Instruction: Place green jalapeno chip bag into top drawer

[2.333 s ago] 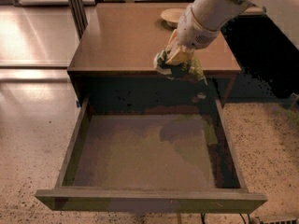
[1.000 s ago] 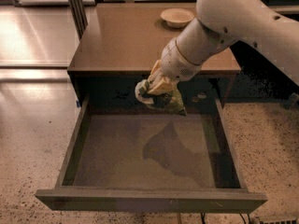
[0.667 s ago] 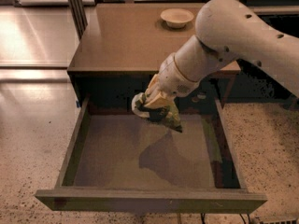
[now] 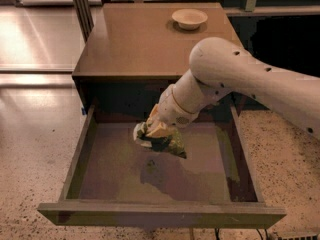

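Next, I let go of the green jalapeno chip bag with my gripper once it is on the middle of the top drawer's bare bottom [image 4: 155, 162].
The top drawer [image 4: 75, 169] of dark brown wood stands pulled fully open below the cabinet top, its flat bottom bare. My gripper [image 4: 156, 130] hangs inside the drawer's opening, just above the bottom near the back middle. It is shut on the green jalapeno chip bag [image 4: 169, 144], a crumpled green foil bag with a white edge that dangles below and to the right of the fingers, just above the drawer floor. My white arm reaches in from the upper right and hides part of the drawer's back wall.
A round beige bowl [image 4: 189, 18] sits at the back right of the brown cabinet top [image 4: 135, 39]. Speckled floor lies to the left and right of the drawer. A dark post [image 4: 81, 6] stands at the back left.
My gripper has moved down and left with the bag, from the cabinet's front edge into the open drawer, and now hangs close above its bottom.
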Robot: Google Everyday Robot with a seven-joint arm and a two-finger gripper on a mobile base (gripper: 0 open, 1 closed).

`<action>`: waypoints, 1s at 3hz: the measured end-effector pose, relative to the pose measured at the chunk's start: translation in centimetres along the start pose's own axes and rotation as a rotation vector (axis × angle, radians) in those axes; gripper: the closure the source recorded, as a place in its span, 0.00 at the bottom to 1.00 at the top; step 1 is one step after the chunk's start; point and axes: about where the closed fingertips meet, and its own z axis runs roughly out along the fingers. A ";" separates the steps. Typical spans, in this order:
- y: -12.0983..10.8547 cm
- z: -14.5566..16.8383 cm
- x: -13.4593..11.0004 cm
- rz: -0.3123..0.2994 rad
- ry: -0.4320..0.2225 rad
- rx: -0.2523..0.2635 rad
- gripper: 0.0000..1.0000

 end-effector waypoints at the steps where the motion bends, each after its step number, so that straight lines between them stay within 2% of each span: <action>1: 1.4 3.9 0.3 -0.050 -0.007 -0.068 1.00; 2: 2.3 6.3 1.7 -0.018 0.010 -0.079 1.00; 3: 2.4 6.5 1.8 -0.017 0.010 -0.079 1.00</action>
